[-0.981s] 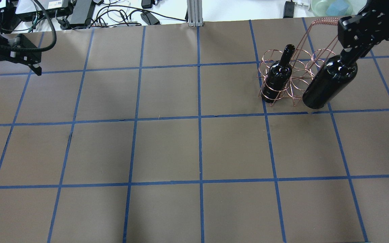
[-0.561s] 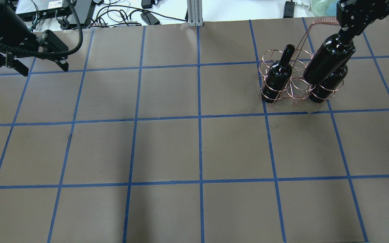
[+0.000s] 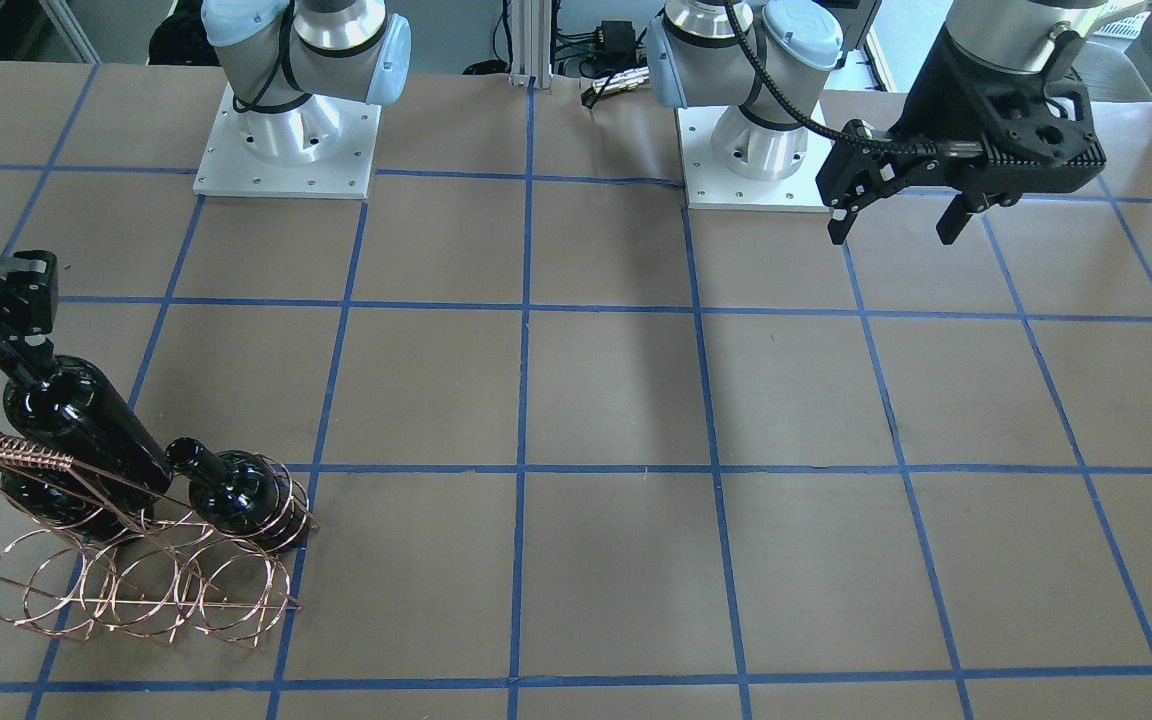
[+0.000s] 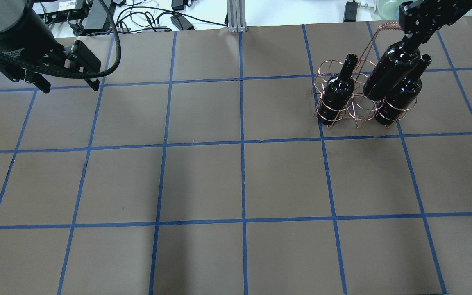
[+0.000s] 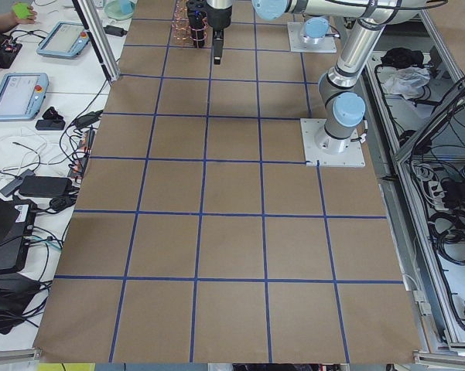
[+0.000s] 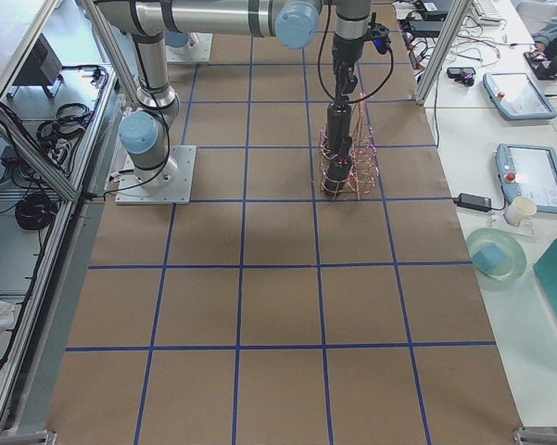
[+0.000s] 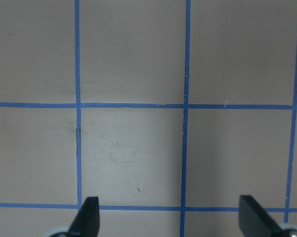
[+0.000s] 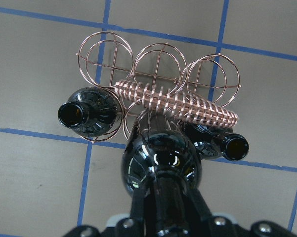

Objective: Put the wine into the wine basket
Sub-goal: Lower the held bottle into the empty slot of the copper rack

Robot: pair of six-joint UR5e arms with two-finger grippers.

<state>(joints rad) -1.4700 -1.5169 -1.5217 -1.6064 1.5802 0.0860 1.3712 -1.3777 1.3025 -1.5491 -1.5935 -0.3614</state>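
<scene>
I will let go of the wine bottle with my right gripper in the basket's middle loop [image 3: 174, 516] [image 8: 152, 121] between the two seated bottles.
My right gripper [image 4: 410, 39] is shut on the neck of a glossy black wine bottle [image 4: 388, 77] and holds it upright over the copper wire basket [image 4: 360, 117]. The bottle's base hangs by the middle loop of the row nearest the robot, between two identical bottles that stand in the basket, one [image 4: 336, 95] on the left and one [image 4: 400, 98] on the right. The right wrist view shows the held bottle [image 8: 160, 158], both seated bottles [image 8: 89, 113] [image 8: 227, 145] and the coiled handle [image 8: 178, 101]. My left gripper [image 4: 70, 84] is open and empty, far off at the table's left.
The brown table [image 4: 240, 180] carries a grid of blue tape. Cables and power bricks [image 4: 137, 18] lie beyond the far edge, and a metal post [image 4: 236, 14] stands at its middle. The basket's far row of loops [image 8: 158, 61] holds nothing.
The right gripper has carried the bottle toward the table's far side and a little left, from in front of the right-hand bottle to over the basket's middle. The left arm has moved right.
</scene>
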